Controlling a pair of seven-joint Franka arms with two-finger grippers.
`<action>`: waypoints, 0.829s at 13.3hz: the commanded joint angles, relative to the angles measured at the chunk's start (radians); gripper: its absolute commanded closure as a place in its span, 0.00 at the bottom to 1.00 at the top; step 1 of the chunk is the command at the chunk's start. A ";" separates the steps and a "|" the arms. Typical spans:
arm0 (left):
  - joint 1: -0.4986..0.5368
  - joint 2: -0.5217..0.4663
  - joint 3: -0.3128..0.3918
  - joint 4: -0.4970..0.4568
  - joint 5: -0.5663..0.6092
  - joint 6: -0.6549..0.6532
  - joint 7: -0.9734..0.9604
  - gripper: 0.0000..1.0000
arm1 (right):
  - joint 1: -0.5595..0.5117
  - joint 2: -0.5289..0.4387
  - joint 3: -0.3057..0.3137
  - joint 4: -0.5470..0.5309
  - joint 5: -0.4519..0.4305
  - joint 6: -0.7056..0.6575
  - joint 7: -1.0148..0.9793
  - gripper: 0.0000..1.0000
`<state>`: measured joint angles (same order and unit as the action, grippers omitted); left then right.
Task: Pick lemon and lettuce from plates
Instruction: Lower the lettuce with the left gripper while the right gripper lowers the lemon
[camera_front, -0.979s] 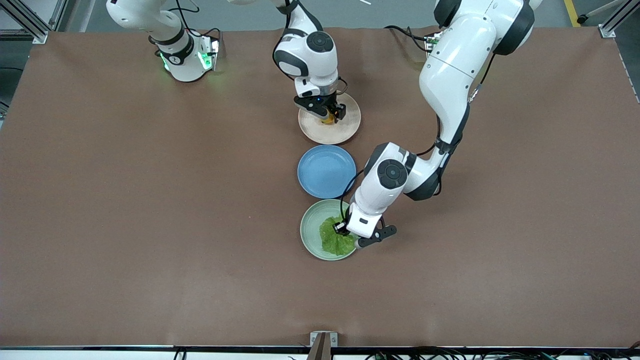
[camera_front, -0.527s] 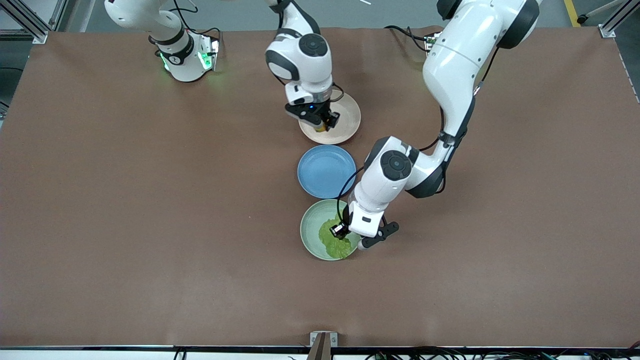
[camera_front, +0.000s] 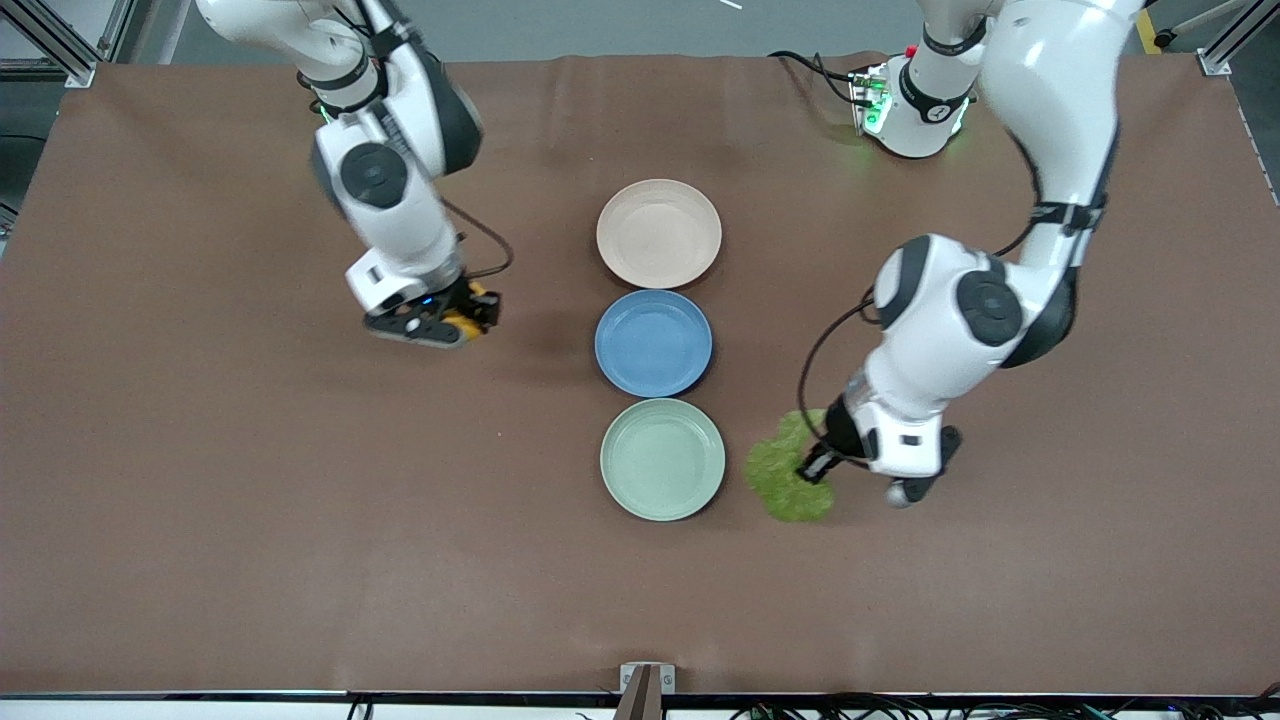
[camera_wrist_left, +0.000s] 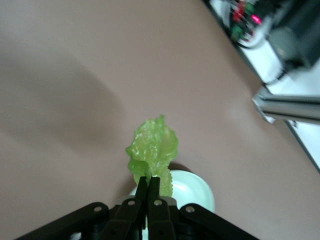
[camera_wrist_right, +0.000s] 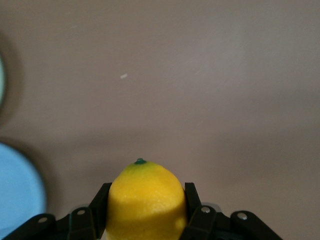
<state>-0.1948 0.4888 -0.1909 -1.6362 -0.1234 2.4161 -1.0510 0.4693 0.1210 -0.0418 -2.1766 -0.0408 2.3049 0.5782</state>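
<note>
I need to let go of the lettuce, now held over bare table beside the mint plate, with my left gripper on the bare table (camera_front: 906, 412) beneath that gripper's wrist, farther from the mint plate.
My right gripper (camera_front: 470, 318) is shut on the yellow lemon (camera_front: 463, 321) and holds it over bare table toward the right arm's end, beside the blue plate. The lemon fills the space between the fingers in the right wrist view (camera_wrist_right: 146, 200). My left gripper (camera_front: 815, 467) is shut on the crinkled green lettuce (camera_front: 788, 480) and holds it over bare table beside the mint green plate (camera_front: 662, 459), toward the left arm's end. In the left wrist view the leaf (camera_wrist_left: 151, 152) hangs from the closed fingers (camera_wrist_left: 149, 192). The beige-pink plate (camera_front: 658, 233) and the mint plate hold nothing.
A blue plate (camera_front: 653, 342) lies between the beige-pink and mint plates, and holds nothing. Both arm bases stand along the table edge farthest from the front camera. Brown table surface stretches wide toward both ends.
Both grippers lifted their items off the plates. The right gripper carried the lemon toward the right arm's end; the left gripper carried the lettuce toward the left arm's end.
</note>
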 joint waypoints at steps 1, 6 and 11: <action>0.095 -0.137 -0.035 -0.242 -0.027 0.024 0.069 0.99 | -0.151 0.003 0.025 -0.061 -0.008 0.071 -0.235 0.99; 0.211 -0.197 -0.039 -0.505 -0.027 0.210 0.216 0.99 | -0.302 0.167 0.026 -0.065 -0.007 0.241 -0.455 0.98; 0.262 -0.185 -0.038 -0.606 -0.027 0.305 0.276 0.99 | -0.342 0.273 0.026 -0.063 -0.007 0.309 -0.532 0.96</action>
<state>0.0388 0.3373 -0.2160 -2.1890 -0.1245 2.6988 -0.8141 0.1546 0.3912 -0.0367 -2.2380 -0.0407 2.6103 0.0656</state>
